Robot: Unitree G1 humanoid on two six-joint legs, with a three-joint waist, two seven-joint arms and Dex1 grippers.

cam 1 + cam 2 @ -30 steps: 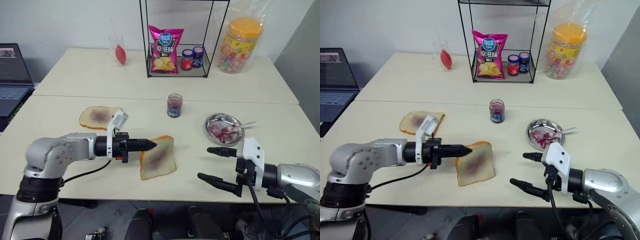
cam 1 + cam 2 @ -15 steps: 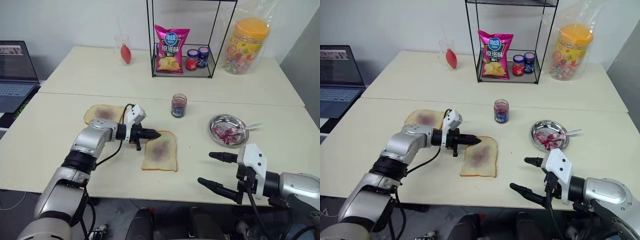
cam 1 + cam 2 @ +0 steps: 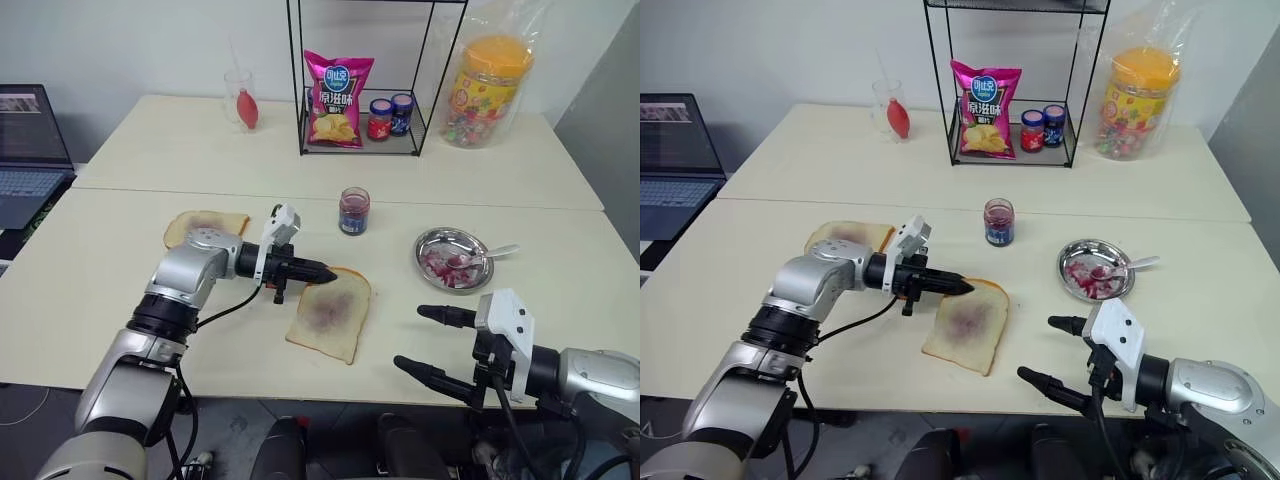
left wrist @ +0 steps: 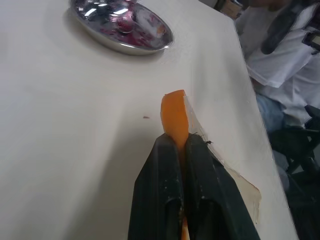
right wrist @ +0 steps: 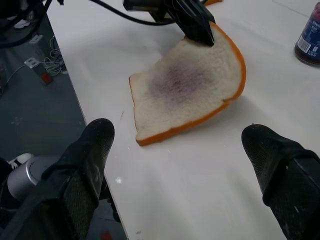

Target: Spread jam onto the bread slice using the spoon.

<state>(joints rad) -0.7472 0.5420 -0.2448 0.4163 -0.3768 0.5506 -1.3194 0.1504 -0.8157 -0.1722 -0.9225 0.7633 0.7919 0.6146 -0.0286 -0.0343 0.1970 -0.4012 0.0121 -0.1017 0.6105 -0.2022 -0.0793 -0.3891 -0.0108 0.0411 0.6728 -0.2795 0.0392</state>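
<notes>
The spoon's handle has its outer end (image 3: pixel 507 250) sticking out past the rim of the metal dish. My right gripper will move to the spoon and close on that end.
The bread slice (image 3: pixel 330 318), white with a faint purple smear and an orange-tan crust, lies skewed near the table's front middle. My left gripper (image 3: pixel 328 272) is shut on the crust at its far edge, and the left wrist view shows the crust (image 4: pixel 174 115) pinched between the black fingers. The jam jar (image 3: pixel 351 211), clear glass with a dark label, stands behind the slice. Right of it, the spoon (image 3: pixel 492 254) rests in a round metal dish (image 3: pixel 432 243) smeared with jam. My right gripper (image 3: pixel 410 338) hangs open at the front right, apart from the slice.
A browner second slice (image 3: pixel 205 228) lies behind my left arm. At the back stands a wire rack (image 3: pixel 360 150) with a chip bag (image 3: pixel 335 98) and two small jars (image 3: pixel 389 116). An orange-lidded tub (image 3: pixel 482 92), a glass (image 3: pixel 240 100) and a laptop (image 3: pixel 25 150) are also there. A seated person (image 4: pixel 280 55) is beyond the table edge.
My left gripper has pushed to the right with the slice's far edge in it. The slice has swung round and now lies tilted. The right gripper has stayed put.
</notes>
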